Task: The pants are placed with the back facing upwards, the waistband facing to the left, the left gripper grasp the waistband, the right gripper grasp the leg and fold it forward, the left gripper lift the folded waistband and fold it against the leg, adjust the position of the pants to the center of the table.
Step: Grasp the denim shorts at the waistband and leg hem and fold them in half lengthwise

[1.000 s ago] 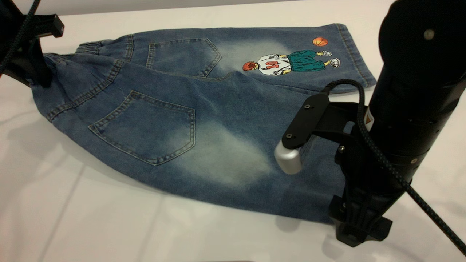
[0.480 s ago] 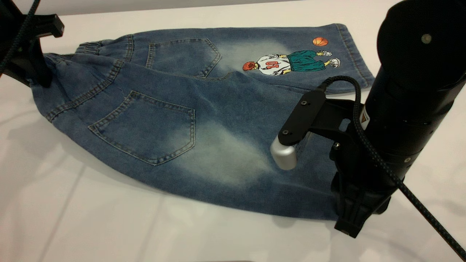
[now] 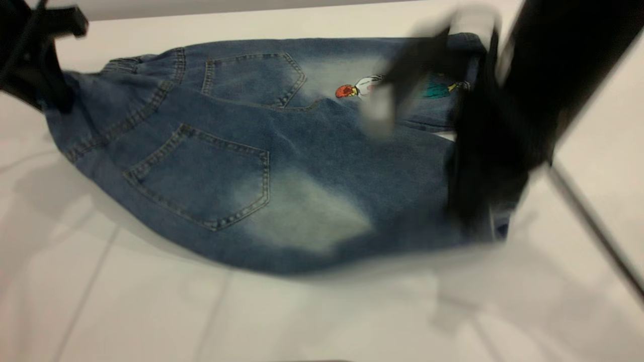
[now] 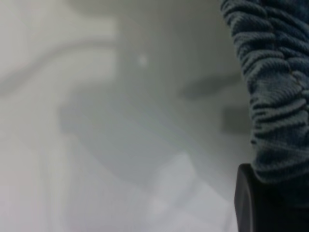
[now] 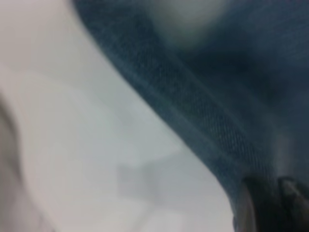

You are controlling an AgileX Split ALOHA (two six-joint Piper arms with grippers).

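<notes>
Next, the plain leg's hem will slip out of my right gripper as I swing it over, and drop along the near edge of the printed leg's hem end [image 3: 526, 147].
The blue denim pants [image 3: 282, 151] lie back side up on the white table [image 3: 126, 301], waist toward the left. At the far left my left gripper [image 3: 50, 98] is shut on the ruched waistband [image 4: 275, 87], which runs down into its black finger [image 4: 248, 203]. The plain leg [image 3: 312, 211] with the whitish patch is raised off the table at its hem end. My right gripper [image 3: 478, 211] is shut on that hem, which shows at its fingers [image 5: 270, 203]. The right arm hides part of the printed leg [image 3: 352, 90] behind it.
Bare white table surface lies in front of the pants and to the right of the right arm. A black cable [image 3: 593, 221] trails from the right arm toward the lower right.
The right arm has swung up and toward the back with the leg hem in its gripper, lifting the pants' near right edge off the table. The left gripper has risen slightly with the waistband.
</notes>
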